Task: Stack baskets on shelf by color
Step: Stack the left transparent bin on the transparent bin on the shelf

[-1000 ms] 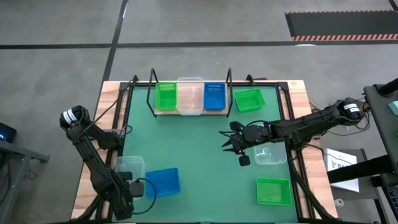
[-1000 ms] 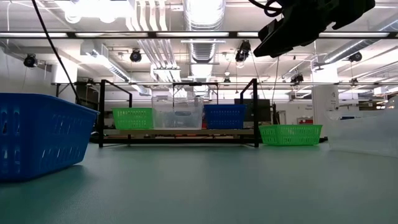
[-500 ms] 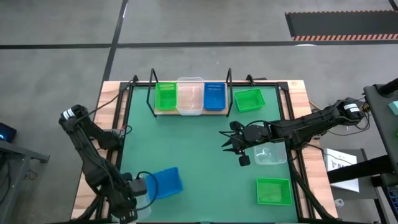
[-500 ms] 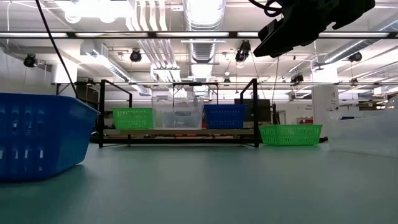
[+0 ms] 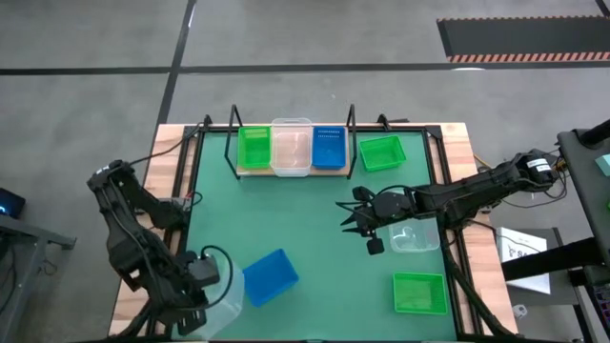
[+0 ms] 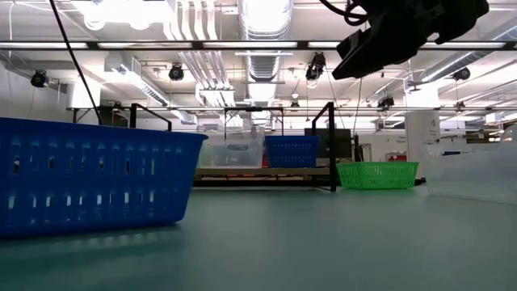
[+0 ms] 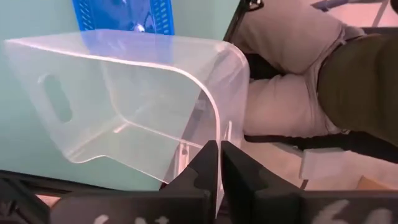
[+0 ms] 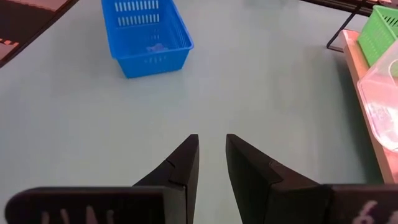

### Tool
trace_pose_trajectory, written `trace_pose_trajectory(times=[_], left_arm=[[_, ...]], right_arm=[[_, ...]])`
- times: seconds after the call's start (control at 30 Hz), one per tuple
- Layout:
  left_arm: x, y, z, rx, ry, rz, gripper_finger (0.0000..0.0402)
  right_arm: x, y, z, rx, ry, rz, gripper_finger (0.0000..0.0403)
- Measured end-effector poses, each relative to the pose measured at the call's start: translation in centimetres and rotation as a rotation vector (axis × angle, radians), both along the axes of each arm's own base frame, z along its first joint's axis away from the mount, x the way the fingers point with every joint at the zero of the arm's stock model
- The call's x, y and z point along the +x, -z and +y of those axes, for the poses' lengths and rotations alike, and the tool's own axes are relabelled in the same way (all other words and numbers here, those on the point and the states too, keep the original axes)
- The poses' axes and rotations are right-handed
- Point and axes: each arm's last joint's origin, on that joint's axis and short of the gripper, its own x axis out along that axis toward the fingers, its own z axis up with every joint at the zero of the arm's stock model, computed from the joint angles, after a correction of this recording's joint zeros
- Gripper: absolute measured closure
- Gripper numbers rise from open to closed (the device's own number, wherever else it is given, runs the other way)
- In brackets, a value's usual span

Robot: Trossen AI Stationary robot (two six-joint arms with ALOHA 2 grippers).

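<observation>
The robot's left gripper needs to release the clear basket on the mat [image 5: 217, 240] between the blue basket and the nearby black rail. The clear basket is now at the table's near corner.
My left gripper [image 5: 210, 284] [image 7: 216, 148] is at the table's near left corner, shut on a clear basket [image 5: 227, 297] [image 7: 124, 106]. A blue basket [image 5: 272, 278] [image 6: 89, 182] lies skewed on the mat beside it. My right gripper [image 5: 351, 221] [image 8: 212, 142] hovers open over the mat right of centre, touching nothing. Beside it a second clear basket [image 5: 415, 235] rests on the mat. The shelf [image 5: 291, 170] at the far edge carries a green [image 5: 254, 148], a clear [image 5: 291, 148] and a blue basket [image 5: 328, 147]. Two more green baskets [image 5: 381, 152] [image 5: 419, 292] rest on the mat. My left gripper pinches the clear basket's thin wall at its rim near a corner [image 7: 217, 127], and the wall runs between the two shut fingers. The basket is tipped in the hold. Whether any part of it rests on the table I cannot tell.
A person's legs [image 7: 292, 68] are close beyond the table's near left corner. The shelf's black wire uprights [image 6: 331, 145] stand at both its ends. Open mat [image 5: 286, 219] lies between the shelf and the near baskets.
My left gripper moved toward the table's near edge, carrying the clear basket from the left side of the mat to the near left corner and tipping it. The blue basket slid toward the right and turned askew. My right arm kept still.
</observation>
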Motion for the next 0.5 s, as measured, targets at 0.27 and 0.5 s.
trace_pose_trajectory(times=[0.27,0.5], left_arm=[[-0.2,-1.1,1.6,0.144,-0.030,-0.058,0.0401],[1.1,1.1,1.5,0.208,-0.036,-0.049,0.0401]], right_arm=[[-0.2,0.4,0.0,-0.001,0.000,0.014,0.0330],[-0.3,0.8,-0.1,0.026,0.021,0.033,0.0330]])
